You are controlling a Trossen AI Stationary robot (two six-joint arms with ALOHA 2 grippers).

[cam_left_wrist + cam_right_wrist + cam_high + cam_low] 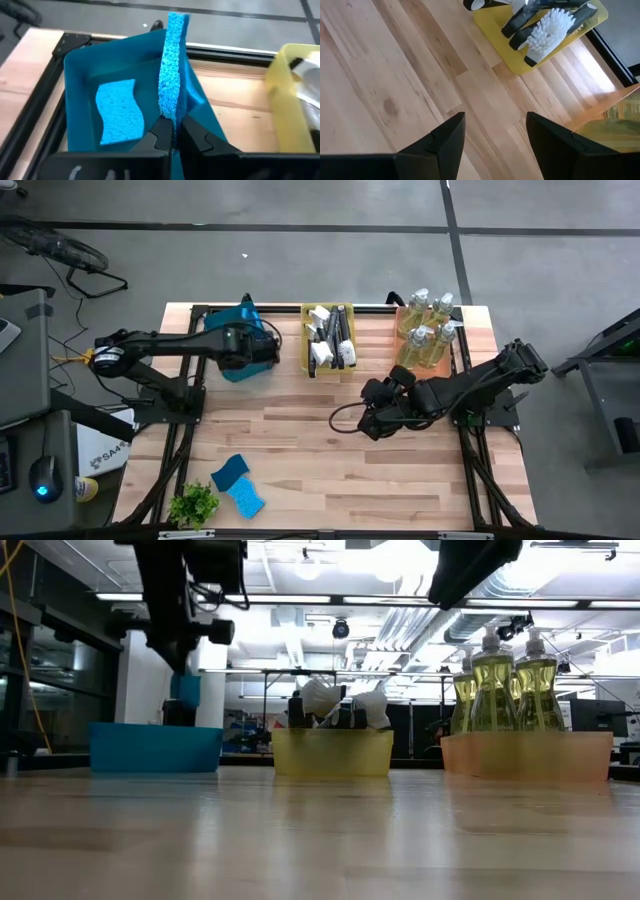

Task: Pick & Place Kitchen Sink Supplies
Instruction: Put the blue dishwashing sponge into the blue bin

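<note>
My left gripper is holding the blue sponge and will let go of it in the blue bin point(250, 343) point(155, 102), beside the sponge lying flat there.
My left gripper point(174, 127) is shut on a blue wavy-edged sponge point(172, 65) over the blue bin point(80, 75) at the table's far left. Another blue sponge point(117, 112) lies flat on that bin's floor. In the low view the held sponge point(185, 690) hangs just above the bin point(155, 747). Two more blue sponges point(230, 472) point(248, 498) lie flat on the table near its front edge. My right gripper point(495, 130) stands open above bare wood at mid-table point(365, 420), nothing between its fingers. My left gripper pinches the sponge's two broad faces between its two fingers at one end point(169, 114). The fingers slant down from the table's left side. The sponge sticks out beyond the fingertips, edge-on to the wrist camera, lifted clear above the bin.
A yellow bin point(328, 340) holds dish brushes point(545, 25) at the far middle. An orange bin point(430, 355) with clear bottles of yellow-green liquid point(515, 680) stands at the far right. A small green plant point(195, 505) sits at the near left corner.
</note>
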